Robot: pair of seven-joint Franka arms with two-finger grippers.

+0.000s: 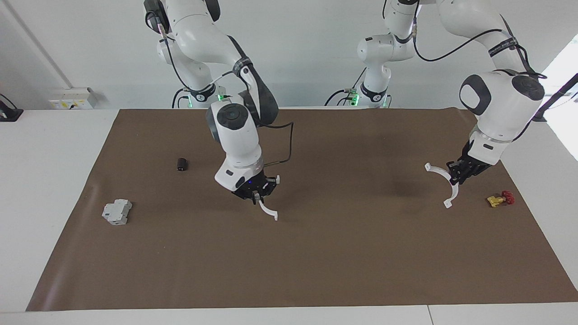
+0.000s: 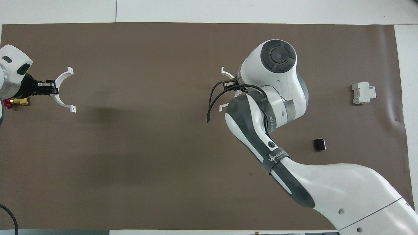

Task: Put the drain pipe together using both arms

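My right gripper has its white arc. It will let go of the arc on the bare middle of the brown mat (image 2: pixel 201 107), slightly nearer my left gripper.
The drain pipe is in two white half-ring arcs, one in each gripper and both up off the brown mat. My right gripper (image 1: pixel 257 195) (image 2: pixel 232 85) is shut on the middle of one arc (image 1: pixel 268 212) (image 2: pixel 225 73) and hangs over the middle of the mat. The right arm's wrist hides most of that arc in the overhead view. My left gripper (image 1: pixel 456 178) (image 2: pixel 54 87) is shut on the other arc (image 1: pixel 436 170) (image 2: pixel 62 76) over the left arm's end of the mat. The two arcs face each other with their open sides, far apart.
A grey boxy block (image 1: pixel 116 212) (image 2: pixel 363 93) and a small dark cylinder (image 1: pixel 182 164) (image 2: pixel 320 144) lie at the right arm's end of the mat. A small red and yellow part (image 1: pixel 500 198) (image 2: pixel 14 102) lies beside the left gripper. The brown mat (image 1: pixel 316 262) covers the table.
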